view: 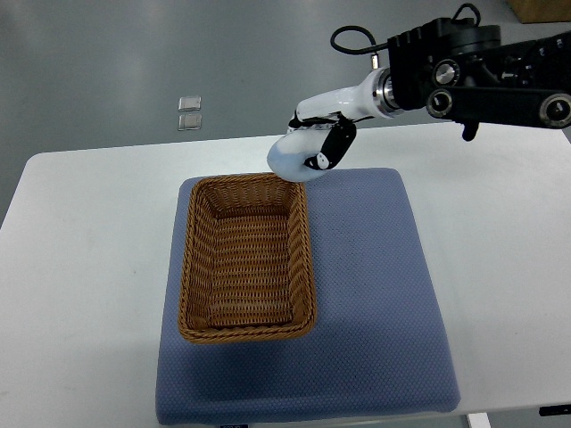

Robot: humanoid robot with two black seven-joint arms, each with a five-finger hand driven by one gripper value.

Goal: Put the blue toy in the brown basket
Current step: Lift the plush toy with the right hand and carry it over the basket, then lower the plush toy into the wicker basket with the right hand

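Observation:
The robot's right gripper should release the blue toy over the empty brown basket (pixel 235 242), so that it lands in the near half.
A pale blue toy (pixel 287 157) hangs in the air just above the far right corner of the brown wicker basket (pixel 191 259). My right hand (pixel 318 143), white with black fingers, is shut on the toy from above and from the right. Its arm comes in from the top right of the picture. Nothing lies inside the basket, which is rectangular and sits on a blue mat (pixel 375 294). Part of the toy is hidden under the fingers. The left arm does not show.
The blue mat lies on a white table (pixel 80 267) whose far edge runs just behind the basket. Two small metal plates (pixel 189 113) lie on the grey floor beyond the table. A cardboard box corner (pixel 541 9) shows at the top right.

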